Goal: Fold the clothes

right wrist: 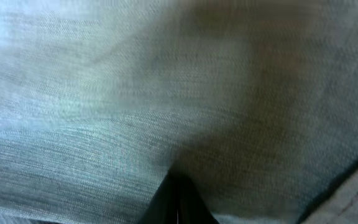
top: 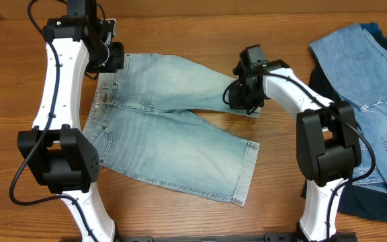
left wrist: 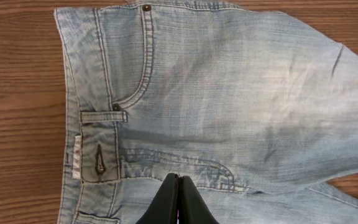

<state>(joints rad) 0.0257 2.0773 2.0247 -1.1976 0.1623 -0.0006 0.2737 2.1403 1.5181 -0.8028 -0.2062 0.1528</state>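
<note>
The robot's right gripper will push the upper leg of the shorts outward over the table (top: 275, 63) with its shut fingertips, then lift off it.
The pale light-blue denim shorts (top: 173, 144) lie spread on the wooden table, waistband at the left, both legs pointing right. My left gripper (top: 108, 59) hovers by the waistband's far corner. In the left wrist view its jaws (left wrist: 179, 180) are shut with nothing between them, above the flat shorts (left wrist: 229, 93) near the fly. My right gripper (top: 244, 101) is at the hem end of the upper leg. In the right wrist view its jaws (right wrist: 178, 186) are shut on the shorts' denim (right wrist: 135, 93), which fills the frame.
Medium-blue ripped jeans (top: 368, 87) lie in a heap at the right edge of the table, on top of dark navy cloth (top: 371, 205). The wooden table (top: 200, 33) shows behind and in front of the shorts. The arm bases stand at the front edge.
</note>
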